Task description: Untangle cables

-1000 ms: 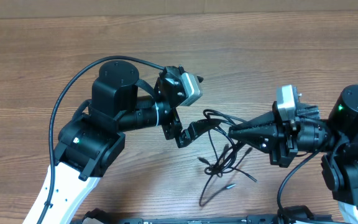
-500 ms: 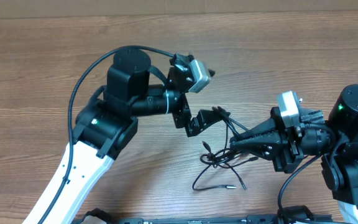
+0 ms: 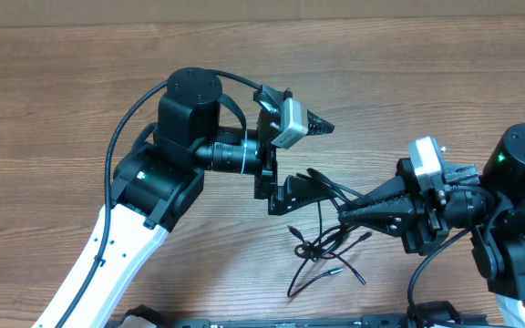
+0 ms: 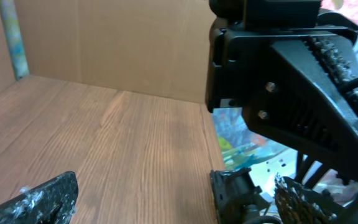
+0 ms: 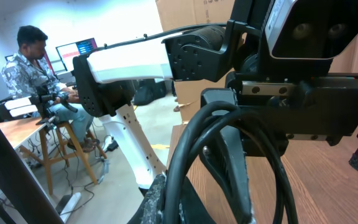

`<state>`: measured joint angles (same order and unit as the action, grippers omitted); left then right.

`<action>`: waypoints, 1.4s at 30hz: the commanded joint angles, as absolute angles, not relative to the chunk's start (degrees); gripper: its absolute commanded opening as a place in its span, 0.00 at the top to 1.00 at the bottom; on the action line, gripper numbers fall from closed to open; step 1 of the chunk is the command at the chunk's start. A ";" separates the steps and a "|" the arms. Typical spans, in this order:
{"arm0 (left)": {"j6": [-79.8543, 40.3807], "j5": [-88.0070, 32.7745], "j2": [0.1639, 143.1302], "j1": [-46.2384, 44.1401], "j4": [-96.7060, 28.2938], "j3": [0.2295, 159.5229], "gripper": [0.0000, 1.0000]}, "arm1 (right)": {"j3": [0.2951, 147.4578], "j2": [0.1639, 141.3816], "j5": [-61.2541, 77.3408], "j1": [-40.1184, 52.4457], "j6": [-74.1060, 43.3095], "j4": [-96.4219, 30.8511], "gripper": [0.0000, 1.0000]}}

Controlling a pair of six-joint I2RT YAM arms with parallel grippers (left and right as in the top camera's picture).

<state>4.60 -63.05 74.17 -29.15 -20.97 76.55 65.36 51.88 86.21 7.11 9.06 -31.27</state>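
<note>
The cable loops are beside my left gripper's open fingers, just above my right gripper's fingers, so my left gripper will take the loops [image 3: 316, 174] before my right gripper opens.
The cables [image 3: 322, 241] are a small bunch of thin black cords hanging above the wooden table, between the two grippers. Loose ends with small plugs trail toward the front edge. My right gripper [image 3: 343, 211] points left and is shut on the top of the bunch. In the right wrist view, cable loops [image 5: 194, 143] run between its fingers [image 5: 194, 186]. My left gripper [image 3: 306, 191] sits right beside the same spot. In the left wrist view its fingers [image 4: 166, 202] stand wide apart with bare wood between them. Whether it touches a cord is hidden.
The left arm [image 3: 190, 155] reaches across the middle of the table [image 3: 62, 91], with its thick black cable [image 3: 121, 137] arching to the left. The right arm's base [image 3: 518, 228] stands at the right edge. A cardboard wall [image 4: 104, 43] backs the table.
The left wrist has rolled and its gripper has come close to the right gripper's tip. The hanging cable ends have swung and settled differently. The right gripper has barely moved.
</note>
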 commanded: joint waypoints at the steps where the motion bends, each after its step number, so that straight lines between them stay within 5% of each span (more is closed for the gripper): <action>1: 3.03 -65.28 74.76 -29.28 -20.69 77.80 0.00 | 66.72 51.51 87.29 7.01 9.50 -30.65 0.96; 2: 1.89 -64.64 74.85 -29.30 -20.67 77.80 0.06 | 66.72 51.51 87.29 7.01 9.50 -30.61 0.96; 3: 0.51 -63.31 74.89 -29.28 -20.71 77.80 0.26 | 66.72 51.51 87.29 7.01 9.50 -30.44 0.96; 7: -6.46 -53.39 74.96 -29.28 -21.15 77.80 0.81 | 66.72 51.51 87.31 7.01 9.47 -30.24 0.96; 9: -8.51 -51.13 74.96 -29.28 -21.12 77.80 0.96 | 66.72 51.51 87.31 7.01 9.02 -30.24 0.96; 15: -8.86 -51.09 74.96 -29.98 -20.51 77.80 0.95 | 66.72 51.51 87.31 7.01 7.77 -30.24 0.96; 16: -8.93 -51.40 74.96 -30.30 -20.51 77.80 0.86 | 66.72 51.51 87.29 7.01 7.79 -30.22 0.96; 18: -9.04 -53.45 74.96 -30.89 -20.47 77.80 0.28 | 66.72 51.51 87.07 7.01 7.79 -30.02 0.96; 19: -9.04 -54.37 74.96 -31.18 -20.49 77.80 0.12 | 66.72 51.51 87.09 7.01 7.79 -29.93 0.96; 22: -9.15 -55.57 74.96 -32.23 -20.45 77.80 0.00 | 66.72 51.51 87.09 7.01 7.79 -29.15 0.96; 32: -9.41 -53.06 74.96 -35.00 -16.97 77.80 0.03 | 66.72 51.51 87.15 7.01 7.75 -28.58 0.96; 34: -9.43 -51.33 74.96 -35.00 -16.99 77.80 0.41 | 66.72 51.51 87.15 7.01 7.73 -28.62 0.96; 35: -9.43 -50.39 74.96 -35.00 -16.99 77.80 0.77 | 66.72 51.51 87.13 7.01 7.70 -28.75 0.96; 36: -9.43 -50.09 74.96 -34.98 -16.99 77.80 0.95 | 66.72 51.51 87.15 7.01 7.70 -28.80 0.96; 42: -8.78 -49.67 74.96 -34.83 -17.04 77.80 0.96 | 66.72 51.51 87.13 7.01 7.29 -29.08 0.96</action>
<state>-8.88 -51.96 74.76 -34.92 -17.23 76.64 65.36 52.25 85.52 6.87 7.51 -29.15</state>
